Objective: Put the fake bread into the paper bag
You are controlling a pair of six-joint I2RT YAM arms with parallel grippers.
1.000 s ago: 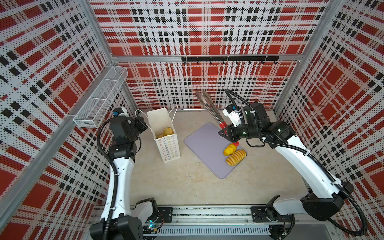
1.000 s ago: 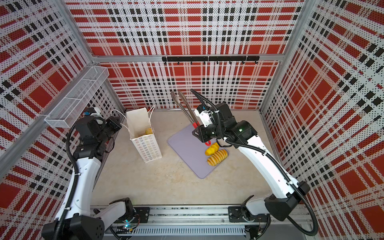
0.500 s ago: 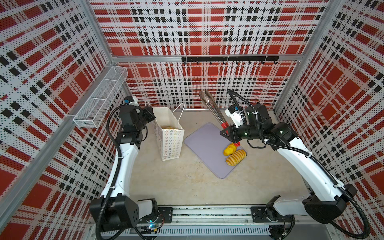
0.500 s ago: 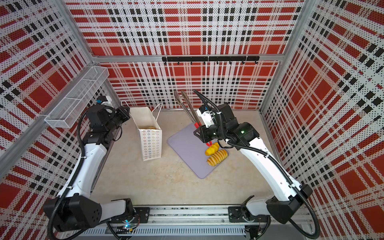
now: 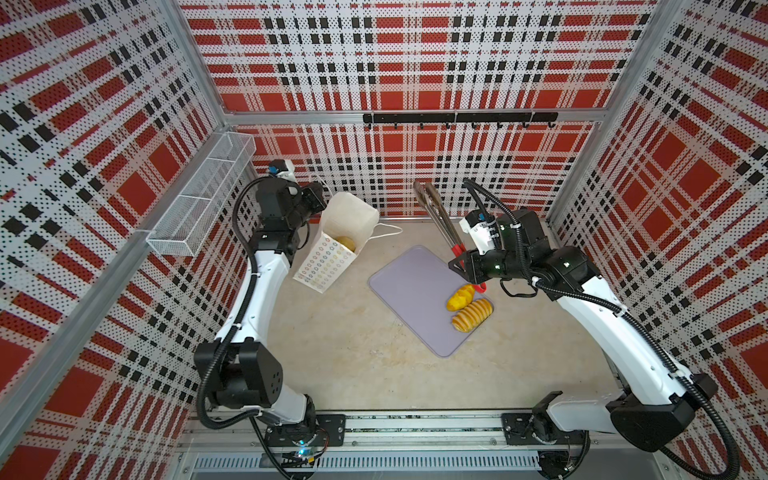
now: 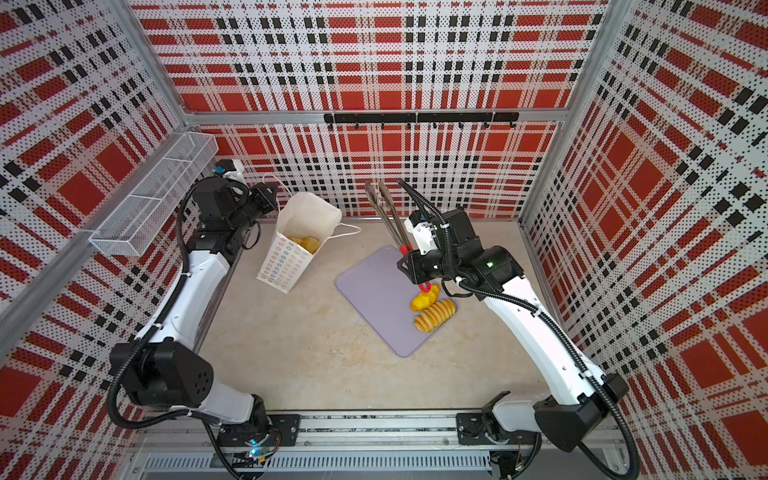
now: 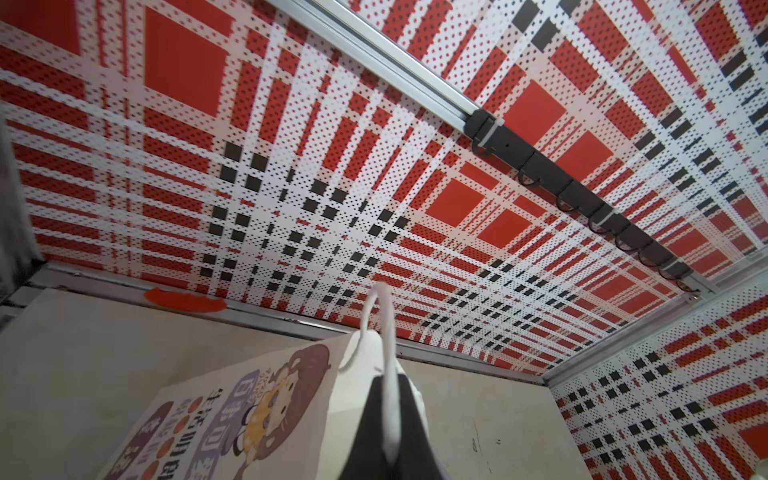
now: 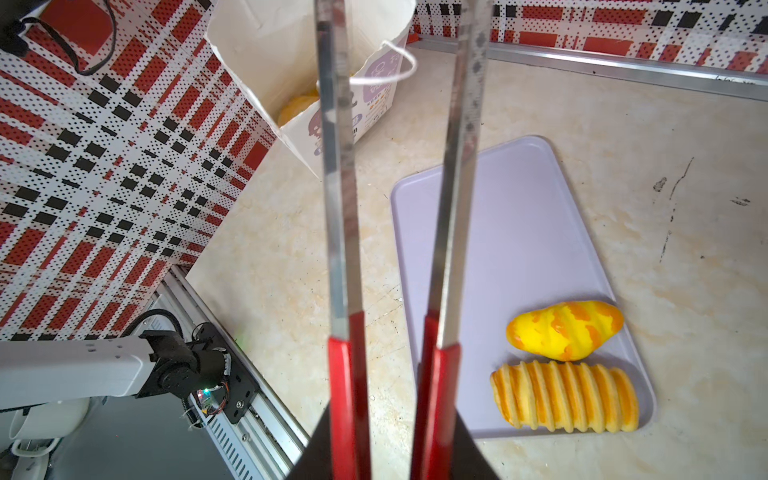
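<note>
The left gripper needs to leave the white paper bag standing at the lilac tray's corner [image 5: 371,282] nearest the wire-mesh basket.
The white paper bag [image 5: 328,262] [image 6: 286,266] leans tilted at the back left, and golden fake bread [image 5: 345,243] [image 6: 309,243] shows in its mouth. My left gripper [image 5: 318,195] [image 7: 390,382] is shut on the bag's white cord handle [image 7: 384,332]. On the lilac tray [image 5: 411,282] [image 8: 519,232] lie a scored oval bun [image 5: 460,298] [image 8: 565,330] and a ridged long loaf [image 5: 472,314] [image 8: 565,397]. My right gripper [image 5: 461,266] [image 8: 390,415] is shut on the red handles of the metal tongs [image 5: 436,212] [image 8: 336,208]. The tong arms point up toward the back wall and hold nothing.
A white wire-mesh basket [image 5: 199,203] hangs on the left wall. A black hook rail [image 5: 457,118] runs along the back wall. The bag's other cord handle [image 5: 386,235] sticks out from its rim in the air.
My left arm has carried the bag toward the back wall and tilted it. The right arm and the tongs have barely moved.
</note>
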